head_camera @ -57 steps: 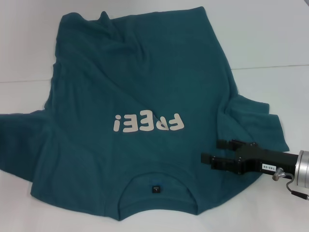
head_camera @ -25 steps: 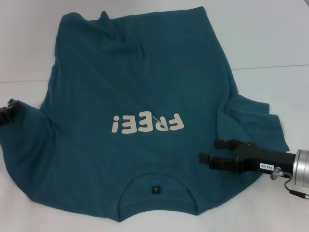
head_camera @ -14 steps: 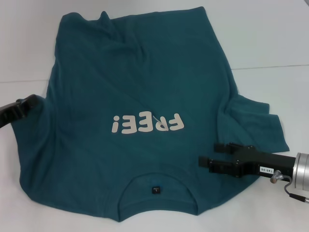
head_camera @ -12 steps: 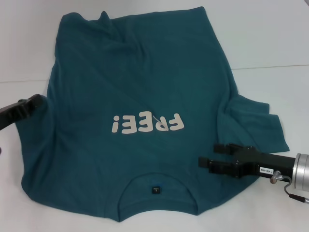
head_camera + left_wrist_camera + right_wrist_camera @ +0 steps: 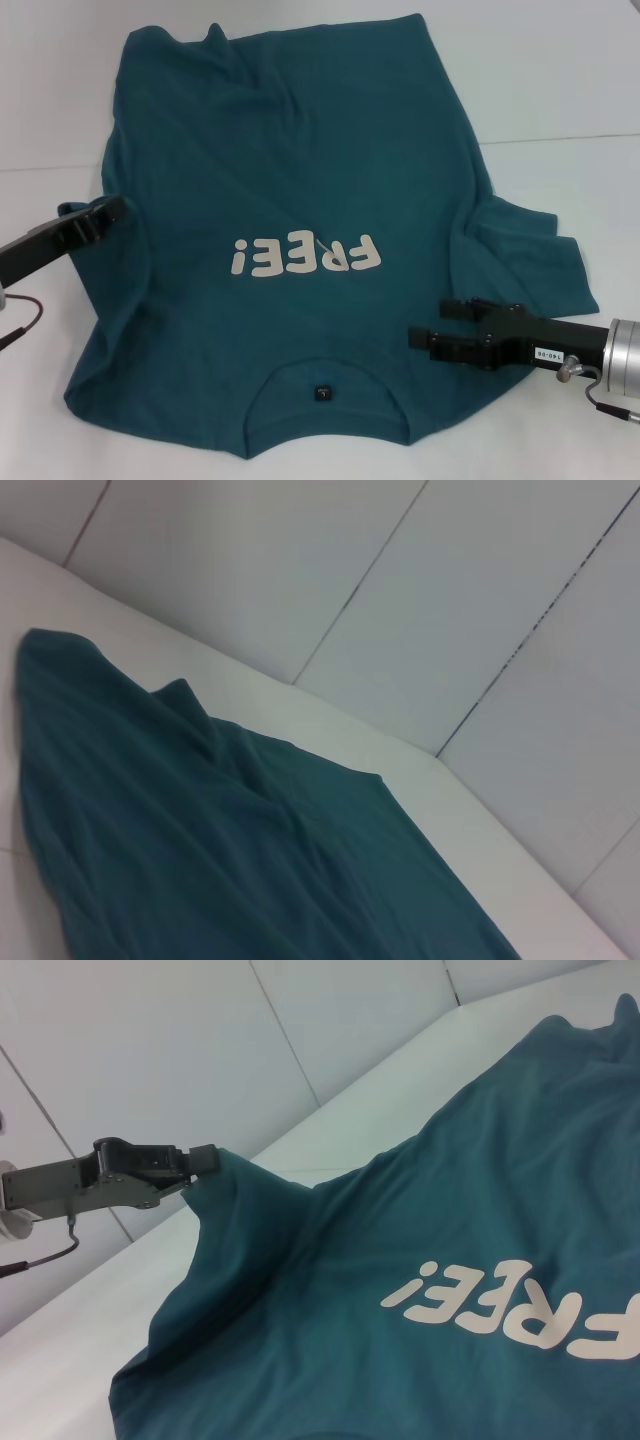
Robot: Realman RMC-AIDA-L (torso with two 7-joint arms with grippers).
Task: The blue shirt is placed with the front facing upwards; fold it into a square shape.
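Note:
The robot's left gripper holds only the sleeve's far corner, so it should lay that corner on the shirt, then take the sleeve's near part (image 5: 112,305) and pull it inward.
The blue shirt (image 5: 300,150) lies front up on the white table, with its pale "FREE!" lettering (image 5: 305,256) at mid-chest and its neck label (image 5: 321,392) near me. My left gripper (image 5: 112,211) is shut on the shirt's left sleeve and holds that cloth lifted over the shirt's left side. The right wrist view also shows the left gripper (image 5: 203,1159) pinching the cloth. My right gripper (image 5: 432,324) hovers open over the shirt's right shoulder area with nothing between its fingers. The right sleeve (image 5: 535,250) lies partly folded, with a stepped edge. The left wrist view shows only the shirt's far part (image 5: 200,850).
The white table (image 5: 560,80) extends around the shirt on every side. A pale panelled wall (image 5: 450,600) stands behind the table. A thin cable (image 5: 22,325) hangs from the left arm.
The left gripper came in from the left edge, pulling the left sleeve inward over the shirt's body. The right gripper drifted slightly toward me and stayed open.

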